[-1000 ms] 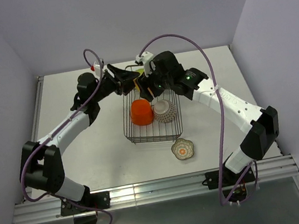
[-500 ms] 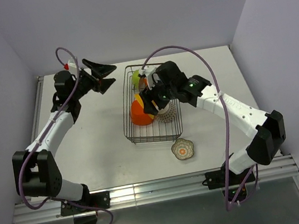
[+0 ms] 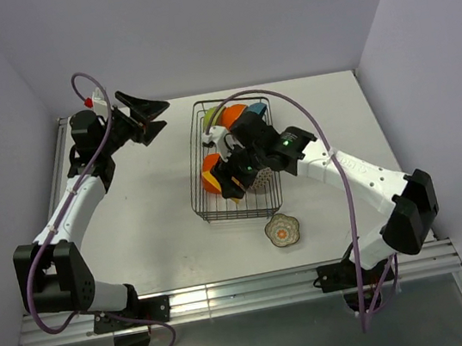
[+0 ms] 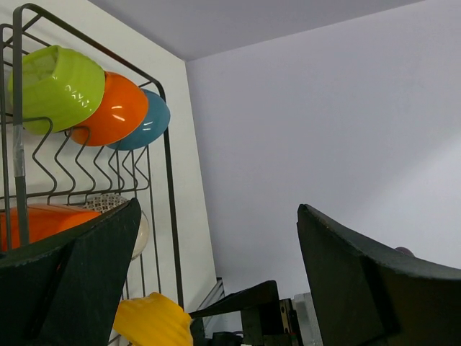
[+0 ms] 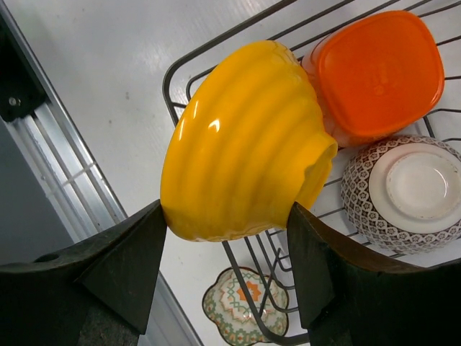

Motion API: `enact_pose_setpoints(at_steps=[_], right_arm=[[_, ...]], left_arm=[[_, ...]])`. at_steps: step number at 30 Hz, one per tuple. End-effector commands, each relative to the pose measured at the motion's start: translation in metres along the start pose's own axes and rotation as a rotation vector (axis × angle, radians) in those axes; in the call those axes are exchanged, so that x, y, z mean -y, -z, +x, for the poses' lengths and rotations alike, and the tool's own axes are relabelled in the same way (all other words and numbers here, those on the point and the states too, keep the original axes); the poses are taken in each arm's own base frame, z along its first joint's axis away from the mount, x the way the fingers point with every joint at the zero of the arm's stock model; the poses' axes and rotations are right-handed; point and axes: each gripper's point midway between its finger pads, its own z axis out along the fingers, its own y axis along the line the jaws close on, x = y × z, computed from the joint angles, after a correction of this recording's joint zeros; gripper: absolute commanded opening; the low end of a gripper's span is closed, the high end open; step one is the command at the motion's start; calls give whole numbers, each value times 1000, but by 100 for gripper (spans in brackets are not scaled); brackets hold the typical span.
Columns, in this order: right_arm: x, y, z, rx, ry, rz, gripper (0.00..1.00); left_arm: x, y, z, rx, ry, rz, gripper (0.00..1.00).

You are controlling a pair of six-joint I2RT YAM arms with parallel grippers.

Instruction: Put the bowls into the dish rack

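I will use my right gripper to put the yellow ribbed bowl down in the dish rack's near corner, just before the red-orange bowl point(image 3: 230, 201) point(image 5: 270, 137).
My right gripper point(image 3: 230, 177) is shut on the yellow ribbed bowl point(image 5: 245, 137), holding it tilted above the near left part of the dish rack point(image 3: 237, 214). In the rack, a red-orange bowl point(image 5: 378, 72) and a grey-brown patterned bowl point(image 5: 407, 191) lie upside down. Green point(image 4: 54, 86), orange point(image 4: 119, 108) and blue point(image 4: 148, 122) bowls stand on edge at its far end. The scalloped floral bowl point(image 3: 284, 230) sits on the table just in front of the rack. My left gripper point(image 3: 143, 116) is open and empty, left of the rack's far end.
The rack's wire rim point(image 5: 216, 50) runs under the yellow bowl. A metal rail point(image 3: 232, 293) lines the table's near edge. Walls close in behind and on both sides. The right arm point(image 3: 361, 173) stretches across the right half of the table.
My left arm has swung left, away from the rack's far end, open-jawed. My right gripper has carried the yellow bowl toward the near left part of the rack.
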Motion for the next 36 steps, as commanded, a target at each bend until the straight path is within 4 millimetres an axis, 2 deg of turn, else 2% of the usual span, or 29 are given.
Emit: enact_pose_setpoints(at_steps=[1, 7, 16, 26, 36], right_arm=[[0, -4, 2, -20, 66, -2, 0], [2, -15, 11, -94, 104, 14, 0], [9, -26, 13, -165, 175, 37, 0], [7, -37, 17, -247, 257, -2, 0], [14, -31, 24, -291, 315, 33, 0]], left_arm=[[16, 8, 1, -8, -51, 45, 95], [17, 7, 2, -23, -57, 54, 95], [12, 7, 4, -29, -59, 51, 95], [9, 8, 2, -35, -55, 49, 95], [5, 7, 3, -40, -48, 52, 95]])
